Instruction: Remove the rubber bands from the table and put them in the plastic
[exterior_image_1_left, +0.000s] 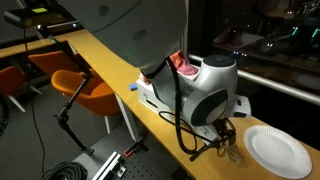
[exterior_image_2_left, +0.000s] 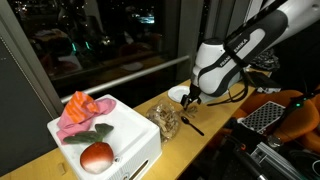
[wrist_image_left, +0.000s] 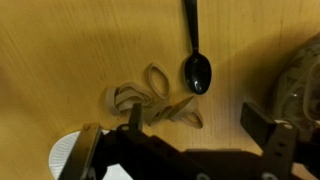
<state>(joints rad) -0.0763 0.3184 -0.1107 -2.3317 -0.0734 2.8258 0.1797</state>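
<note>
My gripper is to close next on the rubber bands at the heap's side (exterior_image_1_left: 233, 153) (wrist_image_left: 168, 111) closest to the clear plastic bag, past the loop beside the black spoon.
Several tan-yellow rubber bands (wrist_image_left: 150, 98) lie in a loose heap on the light-wood table (wrist_image_left: 60, 60). My gripper (wrist_image_left: 198, 125) is open and hovers just above the table; its left finger is over the heap and its right finger is apart from it. Nothing is held. The clear plastic bag (exterior_image_2_left: 166, 120) with a tan tangle inside stands beside the white box, and shows at the right edge of the wrist view (wrist_image_left: 305, 80). In both exterior views the gripper (exterior_image_1_left: 225, 135) (exterior_image_2_left: 190, 100) hangs low over the table.
A black spoon (wrist_image_left: 197, 68) lies just beyond the bands. A round white plate (exterior_image_1_left: 278, 150) sits near the gripper. A white box (exterior_image_2_left: 120, 130) holds a red radish (exterior_image_2_left: 97, 155) and pink cloth (exterior_image_2_left: 85, 110). Orange chairs (exterior_image_1_left: 80, 85) stand beside the table.
</note>
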